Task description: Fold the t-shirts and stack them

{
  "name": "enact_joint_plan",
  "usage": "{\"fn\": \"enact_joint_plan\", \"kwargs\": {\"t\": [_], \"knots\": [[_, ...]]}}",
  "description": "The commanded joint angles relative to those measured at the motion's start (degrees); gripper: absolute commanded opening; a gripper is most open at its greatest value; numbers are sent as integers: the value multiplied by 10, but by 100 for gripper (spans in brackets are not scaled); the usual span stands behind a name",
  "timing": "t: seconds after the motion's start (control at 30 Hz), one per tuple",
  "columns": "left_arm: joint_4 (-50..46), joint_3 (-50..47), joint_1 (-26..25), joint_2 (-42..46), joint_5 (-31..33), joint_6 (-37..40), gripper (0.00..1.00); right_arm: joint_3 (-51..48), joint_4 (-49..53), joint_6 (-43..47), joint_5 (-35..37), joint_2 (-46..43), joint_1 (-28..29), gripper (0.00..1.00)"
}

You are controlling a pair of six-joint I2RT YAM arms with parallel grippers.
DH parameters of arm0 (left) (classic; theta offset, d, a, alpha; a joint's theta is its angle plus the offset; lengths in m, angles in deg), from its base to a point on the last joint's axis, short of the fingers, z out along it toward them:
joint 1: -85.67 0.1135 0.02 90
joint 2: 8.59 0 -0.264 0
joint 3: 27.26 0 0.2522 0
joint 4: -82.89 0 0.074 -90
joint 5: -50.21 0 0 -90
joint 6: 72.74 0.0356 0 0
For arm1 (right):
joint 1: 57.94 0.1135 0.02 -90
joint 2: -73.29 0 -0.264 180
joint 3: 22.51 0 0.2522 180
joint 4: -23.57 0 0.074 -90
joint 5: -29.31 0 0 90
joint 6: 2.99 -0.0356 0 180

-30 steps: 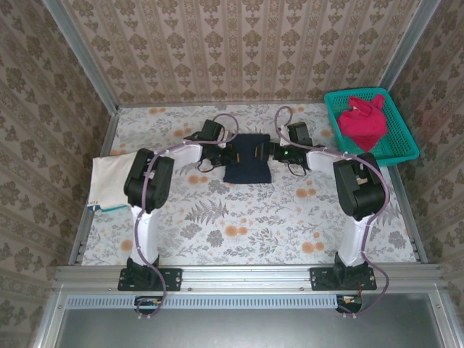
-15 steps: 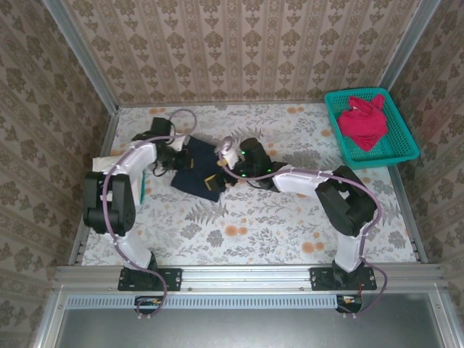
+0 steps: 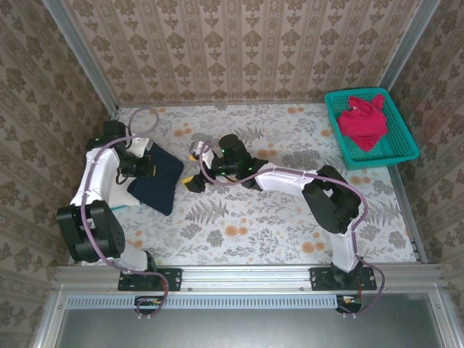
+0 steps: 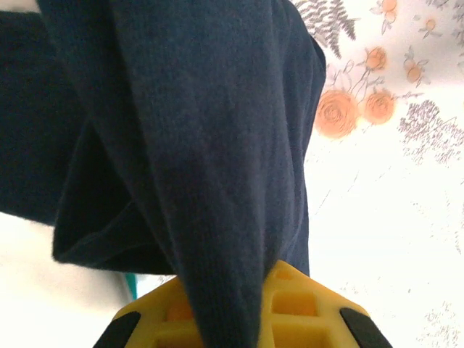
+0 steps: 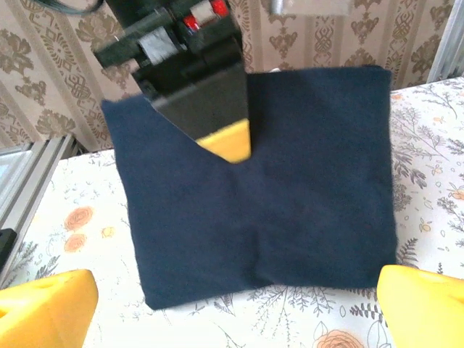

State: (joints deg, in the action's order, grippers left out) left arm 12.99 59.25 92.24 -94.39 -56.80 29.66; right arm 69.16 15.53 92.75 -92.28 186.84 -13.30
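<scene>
My left gripper is going to place the folded navy t-shirt. It will put it down on top of the cream-white t-shirt (image 3: 112, 176), a little too far to the left.
The folded navy t-shirt (image 3: 158, 183) hangs above the table's left, partly over the cream-white t-shirt (image 3: 122, 194). My left gripper (image 3: 139, 166) is shut on its far-left edge. In the left wrist view the navy cloth (image 4: 210, 145) runs down between the yellow jaws, with cream cloth (image 4: 43, 290) below left. My right gripper (image 3: 191, 168) stands open just right of the shirt, touching nothing. Its wrist view shows the navy square (image 5: 290, 203) and the left gripper (image 5: 226, 141) pinching it. The red t-shirt (image 3: 362, 120) lies crumpled in the basket.
A teal mesh basket (image 3: 406, 148) stands at the back right corner. Metal rails border the table, the left one (image 3: 93, 196) close behind the cream shirt. Patterned walls close off the back and sides. The floral tablecloth (image 3: 275, 217) is bare through the middle and right.
The navy shirt has travelled from the table's middle to the left, onto the cream shirt, in my left gripper. My right arm followed leftward, jaws opening on the way.
</scene>
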Motion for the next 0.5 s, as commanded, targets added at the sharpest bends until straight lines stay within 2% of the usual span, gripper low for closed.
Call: {"fn": "enact_joint_plan", "kwargs": {"t": [0.0,0.1,0.23,0.47], "knots": [[-67,40,30,20,12,55,0,14,19,21,-15,9,-1,100],[-87,65,59,21,9,76,0,4,15,22,-11,6,-2,100],[-102,100,101,20,-25,100,0,-7,2,15,-5,6,-2,100],[-110,146,136,11,-12,128,0,-22,-10,10,-1,4,-3,100]]}}
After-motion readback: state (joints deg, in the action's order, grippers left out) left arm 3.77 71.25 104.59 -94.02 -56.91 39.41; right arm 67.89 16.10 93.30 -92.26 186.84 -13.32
